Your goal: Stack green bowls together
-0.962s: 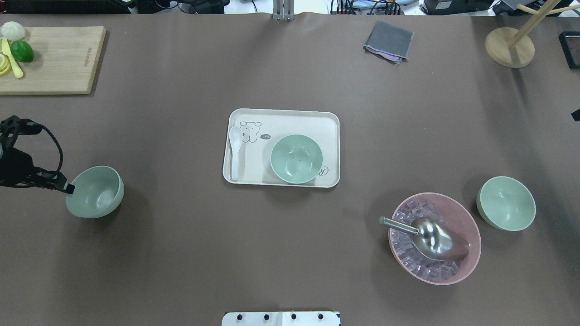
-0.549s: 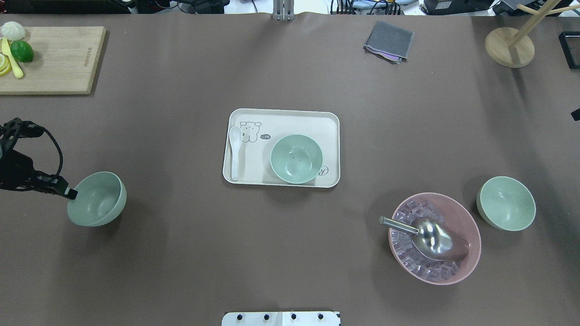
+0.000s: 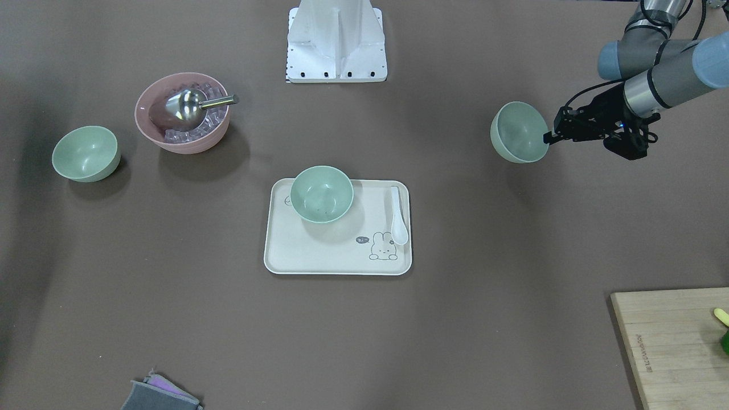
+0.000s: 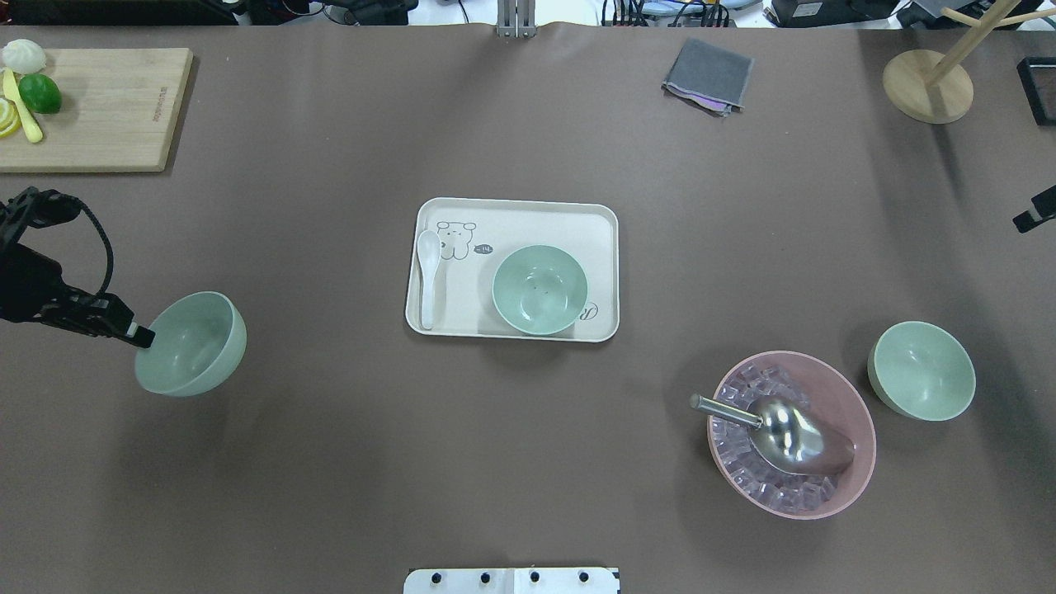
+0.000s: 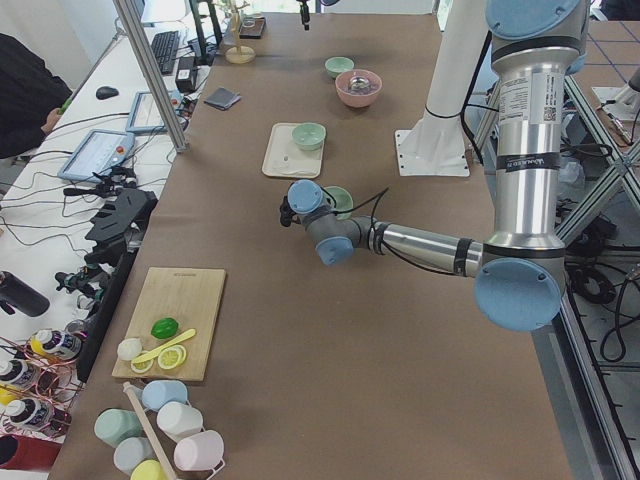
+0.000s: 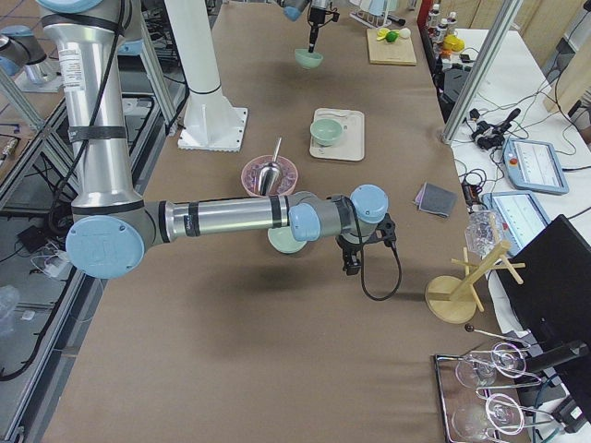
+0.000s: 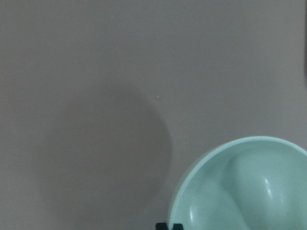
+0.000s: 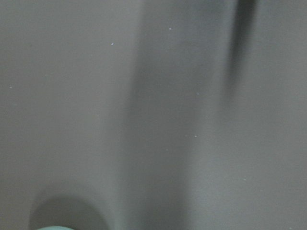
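My right gripper is to grab the rim [image 3: 56, 160] of the green bowl next to the pink bowl next, on the side that faces away from the pink bowl.
My left gripper [image 4: 142, 336] is shut on the near rim of a pale green bowl [image 4: 191, 344] and holds it tilted above the table at the left; it also shows in the front view [image 3: 548, 137] with the bowl [image 3: 519, 132]. The left wrist view shows this bowl [image 7: 249, 187] low right. A second green bowl [image 4: 539, 289] stands on the cream tray [image 4: 528, 221]. A third green bowl [image 4: 921, 370] stands at the right beside the pink bowl [image 4: 868, 445]. Only a black tip of my right gripper [image 4: 1034, 216] shows at the right edge; I cannot tell its state.
The pink bowl holds ice cubes and a metal scoop [image 4: 780, 429]. A white spoon [image 4: 427, 276] lies on the tray. A cutting board [image 4: 107, 111] with fruit is far left, a grey cloth [image 4: 708, 74] and a wooden stand [image 4: 928, 87] far right.
My left gripper has carried the green bowl to the right, toward the tray, and higher. My right gripper's tip has come further into view at the right edge.
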Action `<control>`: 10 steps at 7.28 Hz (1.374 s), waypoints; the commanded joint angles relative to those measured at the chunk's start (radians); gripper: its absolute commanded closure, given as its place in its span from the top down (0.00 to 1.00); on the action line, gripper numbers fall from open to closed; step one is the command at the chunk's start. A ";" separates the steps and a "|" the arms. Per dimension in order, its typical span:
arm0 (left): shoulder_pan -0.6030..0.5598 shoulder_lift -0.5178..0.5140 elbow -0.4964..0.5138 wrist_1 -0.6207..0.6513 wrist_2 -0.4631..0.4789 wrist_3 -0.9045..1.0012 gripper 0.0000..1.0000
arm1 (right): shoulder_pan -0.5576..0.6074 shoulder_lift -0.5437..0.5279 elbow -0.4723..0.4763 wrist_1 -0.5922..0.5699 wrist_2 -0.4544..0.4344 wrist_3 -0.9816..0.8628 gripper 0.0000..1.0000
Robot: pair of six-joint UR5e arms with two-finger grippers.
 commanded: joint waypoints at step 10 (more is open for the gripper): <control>0.049 -0.308 0.094 0.056 0.088 -0.314 0.00 | -0.279 -0.251 -0.024 0.719 0.002 0.491 0.16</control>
